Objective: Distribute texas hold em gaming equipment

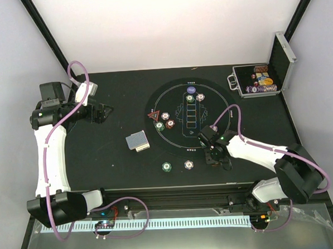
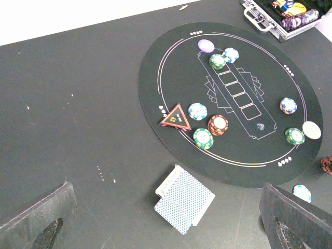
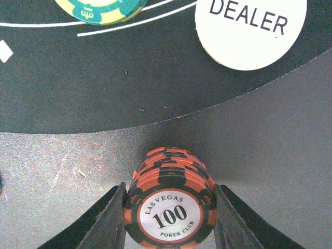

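Note:
The robot's right gripper should put the orange-and-black chips down on the mat [image 1: 210, 96] beside the pale chip near the purple disc. The orange-and-black chips now stand just outside the mat.
A stack of orange-and-black "100" chips [image 3: 170, 207] stands on the bare table just outside the round black mat [image 3: 62, 93]. My right gripper [image 3: 170, 220] is shut on that stack, one finger against each side; in the top view the gripper [image 1: 217, 153] hides it. On the mat beyond lie the white DEALER disc [image 3: 249, 31] and a green chip [image 3: 98, 8]. The grey-blue card deck [image 1: 138, 141] lies left of the mat, below my open, empty left gripper [image 1: 101, 112]. The red triangle [image 2: 176, 117] and more chips [image 2: 218, 124] sit on the mat.
The silver-edged case [image 1: 259, 80] of coloured chips stands open at the back right. A green chip [image 1: 167, 167] and a pale chip [image 1: 189, 164] lie on the table in front of the mat. A purple disc [image 2: 206, 45] lies at the mat's far side.

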Controlling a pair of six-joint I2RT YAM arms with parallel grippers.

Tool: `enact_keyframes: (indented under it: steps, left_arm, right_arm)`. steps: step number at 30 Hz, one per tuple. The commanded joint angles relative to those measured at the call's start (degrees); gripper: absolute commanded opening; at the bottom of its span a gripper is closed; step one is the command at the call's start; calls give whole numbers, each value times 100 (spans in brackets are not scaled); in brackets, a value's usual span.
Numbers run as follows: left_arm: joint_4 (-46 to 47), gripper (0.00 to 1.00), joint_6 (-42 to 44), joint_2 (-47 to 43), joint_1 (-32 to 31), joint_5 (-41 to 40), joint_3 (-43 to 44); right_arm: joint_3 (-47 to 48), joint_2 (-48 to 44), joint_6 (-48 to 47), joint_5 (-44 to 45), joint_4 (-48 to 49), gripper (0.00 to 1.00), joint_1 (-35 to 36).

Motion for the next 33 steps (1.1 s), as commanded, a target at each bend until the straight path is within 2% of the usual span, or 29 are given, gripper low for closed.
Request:
enact_keyframes:
  steps: [1,7,11,16,24,33]
  left_arm:
    - [-37,99,-16,18,36,103,215]
    - [-45,99,-10,12,31,86,221]
    - [-41,99,-16,-4,31,82,225]
    - [-62,99,-16,-12,34,64,245]
    - [-102,99,1,-7,30,11,278]
    - [-77,99,26,46,34,-21,270]
  right_arm:
    - [-17,33,28,99,55,30,-20]
    - [451,-173,-39,278,-370,23,-28]
    - [1172,-207,-184,609,-812,23,-45]
    - [2227,195,-563,751,-1067,22,-329]
    - [4147,1566,-1269,621,-1000,22,-1162]
    - [6388,3819,-1579,346,-1125,22,-2098]
